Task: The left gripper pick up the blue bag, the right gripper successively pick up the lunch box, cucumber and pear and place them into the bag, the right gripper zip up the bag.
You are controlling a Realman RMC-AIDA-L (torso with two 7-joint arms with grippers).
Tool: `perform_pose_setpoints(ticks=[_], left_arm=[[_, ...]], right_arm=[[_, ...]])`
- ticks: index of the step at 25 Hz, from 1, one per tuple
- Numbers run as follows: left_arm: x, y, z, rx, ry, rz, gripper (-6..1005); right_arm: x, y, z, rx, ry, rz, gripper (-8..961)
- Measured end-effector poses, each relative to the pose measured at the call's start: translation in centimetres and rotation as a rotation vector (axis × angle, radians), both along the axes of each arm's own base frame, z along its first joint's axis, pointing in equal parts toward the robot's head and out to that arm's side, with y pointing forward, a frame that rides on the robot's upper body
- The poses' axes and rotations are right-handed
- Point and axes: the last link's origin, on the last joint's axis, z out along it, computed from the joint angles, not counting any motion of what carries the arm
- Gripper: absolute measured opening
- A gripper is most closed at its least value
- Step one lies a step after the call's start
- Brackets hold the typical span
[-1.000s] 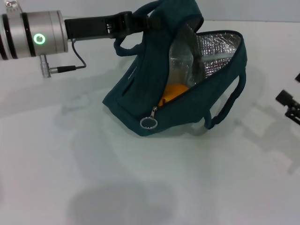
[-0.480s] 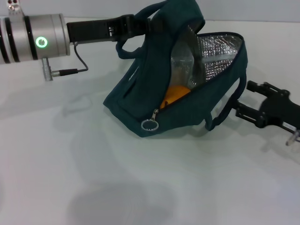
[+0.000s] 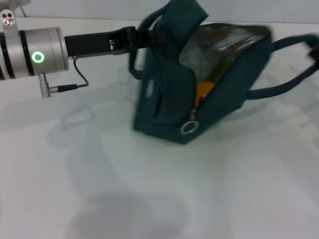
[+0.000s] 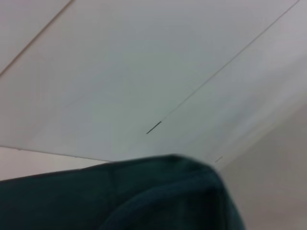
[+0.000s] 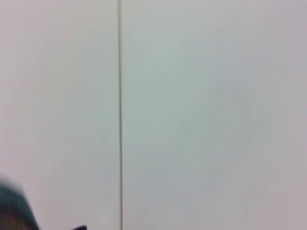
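Note:
Next, my right gripper needs to go to the silver ring pull (image 3: 190, 127) at the blue bag's front corner and close there, to work the zip.
The blue bag (image 3: 164, 107) lies tilted on the white table, its mouth open to the right. My left gripper (image 3: 143, 37) is shut on the bag's fabric beside a loop handle at the top. The other handle (image 3: 286, 42) is stretched taut towards the right edge, where a dark bit of my right gripper (image 3: 315, 51) shows. Inside the bag I see the orange pear (image 3: 205, 92) and the shiny clear lunch box (image 3: 204, 52); the cucumber is not clearly visible. The silver ring pull (image 3: 188, 128) hangs at the bag's front corner. Bag fabric fills the bottom of the left wrist view (image 4: 144, 196).
The white table (image 3: 99, 189) spreads in front of and to the left of the bag. The right wrist view shows pale surface and a bit of teal fabric (image 5: 14, 206) at one corner.
The bag has slid and swung to the right, its far handle now pulled taut. The right gripper has moved to the right edge. The left arm shifted slightly.

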Motion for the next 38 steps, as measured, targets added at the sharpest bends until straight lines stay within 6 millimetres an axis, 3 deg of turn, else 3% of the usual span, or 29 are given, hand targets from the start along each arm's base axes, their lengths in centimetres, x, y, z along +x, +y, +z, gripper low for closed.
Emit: perform_pose_setpoints(ticks=[4,10,16,22,30,35,38], left_arm=[[-0.6,-0.4,0.1,-0.005,-0.006,0.010,55],[0.0,-2.0,-0.3,-0.079,-0.062,-0.035,55],[-1.4,-3.5,-1.3,-0.138,-0.059,-0.009,55],[-3.7,-4.5,-2.5,-0.111,-0.031,0.048,55],[-3.3,-4.8,-3.3,-0.079,-0.030,0.001,55],[-3.6,-4.6,-3.5,-0.053,-0.012,0.003,55],[-3.8,-4.5,-3.5,-0.041,-0.002,0.008,55]], right_arm=[[-0.7,-2.9,2.0,0.097,0.096,0.150,723],[-2.3,-5.1,2.5,0.056,0.198,0.309,723],[-3.0,-4.9,2.3,-0.004,0.244,0.338,723],[-2.6,-1.8,-1.1,-0.180,0.152,0.170,723],[-3.4,-3.0,-2.9,-0.314,0.122,0.236,723],[-3.1,-4.8,-2.0,-0.303,0.178,0.284,723],[-4.0,-4.4,-1.1,-0.269,0.191,0.327,724]])
